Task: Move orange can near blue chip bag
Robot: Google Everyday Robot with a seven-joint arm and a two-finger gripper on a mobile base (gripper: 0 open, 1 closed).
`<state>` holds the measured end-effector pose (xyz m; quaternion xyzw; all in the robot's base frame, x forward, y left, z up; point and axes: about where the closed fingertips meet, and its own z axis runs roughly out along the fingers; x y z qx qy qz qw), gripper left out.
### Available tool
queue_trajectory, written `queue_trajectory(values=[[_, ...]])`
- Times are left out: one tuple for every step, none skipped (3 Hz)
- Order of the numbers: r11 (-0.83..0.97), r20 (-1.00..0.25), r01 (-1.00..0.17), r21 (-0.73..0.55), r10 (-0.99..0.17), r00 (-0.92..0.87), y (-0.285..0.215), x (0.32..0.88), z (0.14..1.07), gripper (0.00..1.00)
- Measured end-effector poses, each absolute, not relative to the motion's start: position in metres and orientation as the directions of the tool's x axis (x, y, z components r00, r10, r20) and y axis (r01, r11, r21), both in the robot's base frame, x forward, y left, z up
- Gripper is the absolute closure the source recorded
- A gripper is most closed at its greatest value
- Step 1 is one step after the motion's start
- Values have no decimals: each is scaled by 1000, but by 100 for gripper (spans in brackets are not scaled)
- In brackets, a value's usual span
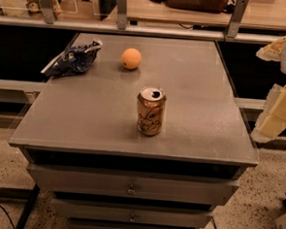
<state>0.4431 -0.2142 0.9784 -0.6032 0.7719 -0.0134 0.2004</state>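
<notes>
The robot's gripper needs to next go to the orange can and close around the middle of the can's body (151, 108), just below the can's silver top.
The orange can (150, 112) stands upright near the middle front of the grey cabinet top (84, 117), with its silver top opened. The blue chip bag (73, 58) lies crumpled at the far left corner of the top, well apart from the can. My gripper (275, 112) is at the right edge of the camera view, off the cabinet's right side, about level with the can and well clear of it. It holds nothing that I can see.
A round orange fruit (131, 58) sits between the bag and the can, toward the back. The cabinet has drawers (131, 186) below. A wooden counter with metal posts (121, 8) runs behind it.
</notes>
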Motion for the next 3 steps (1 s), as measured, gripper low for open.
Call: queue_trajectory(values=[[295, -454, -920, -258, -878, -154, -209, 457, 970, 0], [295, -610, -927, -231, -786, -98, -186, 474, 961, 0], [271, -716, -943, -193, -696, -53, -159, 486, 959, 0]])
